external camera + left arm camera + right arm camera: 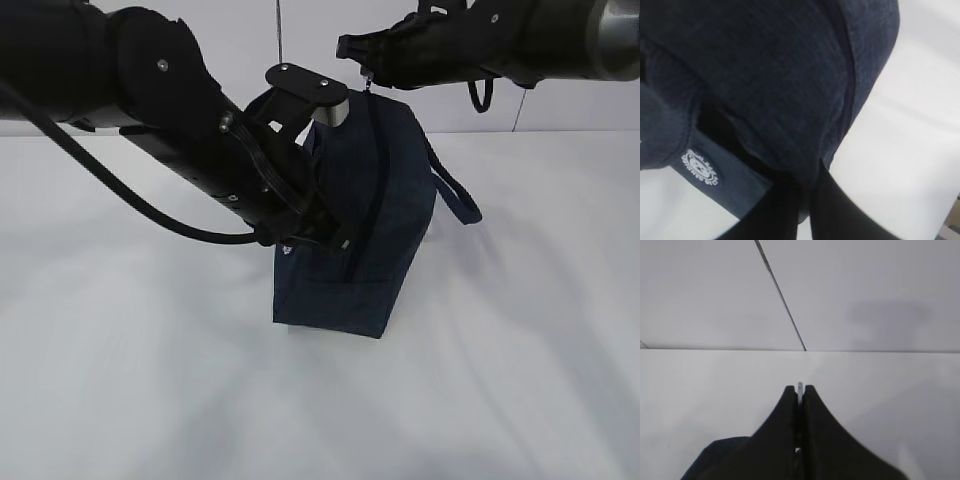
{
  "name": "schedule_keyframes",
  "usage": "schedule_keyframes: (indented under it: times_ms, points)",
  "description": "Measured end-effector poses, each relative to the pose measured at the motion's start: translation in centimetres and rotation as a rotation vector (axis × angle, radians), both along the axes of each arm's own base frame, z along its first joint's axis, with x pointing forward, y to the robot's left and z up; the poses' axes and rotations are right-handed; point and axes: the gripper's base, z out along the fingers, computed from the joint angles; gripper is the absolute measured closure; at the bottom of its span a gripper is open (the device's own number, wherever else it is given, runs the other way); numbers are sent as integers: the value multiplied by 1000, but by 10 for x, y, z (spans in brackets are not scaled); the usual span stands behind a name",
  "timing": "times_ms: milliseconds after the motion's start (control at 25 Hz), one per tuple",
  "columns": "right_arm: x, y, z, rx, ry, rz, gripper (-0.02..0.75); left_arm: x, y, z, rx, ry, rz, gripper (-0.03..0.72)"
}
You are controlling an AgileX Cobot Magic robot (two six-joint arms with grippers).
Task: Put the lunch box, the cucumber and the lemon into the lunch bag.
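Observation:
My left gripper is pinching the near end of the lunch bag, far from the zipper pull. It should open and take the fabric (354, 114) beside the pull.
The dark navy lunch bag (385, 215) stands in the middle of the white table, its top zipper (372, 170) running up toward the far end. My left gripper (335, 240) is shut on the bag's fabric at the near end, and the left wrist view shows the cloth (780, 75) pinched between the black fingers (840, 210). My right gripper (350, 47) hangs above the bag's far top, shut on a thin metal zipper pull (800, 386) that sticks out between its tips. The lunch box, the cucumber and the lemon are out of view.
One loop handle (455, 190) hangs off the bag's right side. A round white logo (700, 167) sits on the bag's side panel by the left fingers. The white table (520, 380) spreads all round, with a pale wall (865, 290) behind it.

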Motion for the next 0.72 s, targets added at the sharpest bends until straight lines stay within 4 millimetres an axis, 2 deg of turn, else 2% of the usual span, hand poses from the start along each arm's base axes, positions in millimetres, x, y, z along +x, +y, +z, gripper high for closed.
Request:
schedule_keyframes:
  times_ms: [360, 560, 720]
  points:
    - [1, -15, 5, -17, 166, 72, 738, -11, 9, 12, 64, 32, -55, 693]
    - [4, -22, -5, -22, 223, 76, 738, -17, 12, 5, 89, 62, -65, 693]
    - [4, -23, -4, -22, 228, 79, 738, -19, 14, 3, 97, 71, -67, 693]
